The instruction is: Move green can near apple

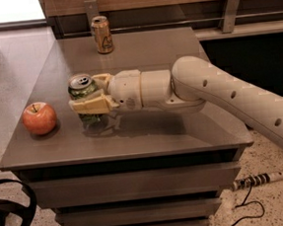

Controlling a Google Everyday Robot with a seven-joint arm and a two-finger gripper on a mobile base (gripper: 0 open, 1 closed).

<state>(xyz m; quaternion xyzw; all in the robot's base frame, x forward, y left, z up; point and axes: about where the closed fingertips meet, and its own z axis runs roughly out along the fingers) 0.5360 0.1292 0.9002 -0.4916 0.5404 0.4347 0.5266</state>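
Note:
The robot's gripper needs to release the green can, now upright over the grey table, on the table snug (84, 132) beside the apple, on the side that faces the arm.
The green can (82, 89) with a silver top is upright over the grey table (153, 133), left of centre. My gripper (88, 97) is shut around the can's middle, one finger (92, 105) across its front. The white arm reaches in from the right. The red-orange apple (39, 118) sits on the table near the left edge, a short gap left of the can. I cannot tell whether the can's base touches the table.
A gold-orange can (102, 34) stands at the table's far edge. A wooden wall panel with metal brackets (231, 8) runs behind. A power strip and cable (258, 180) lie on the floor at right, and a black object (12, 215) sits at lower left.

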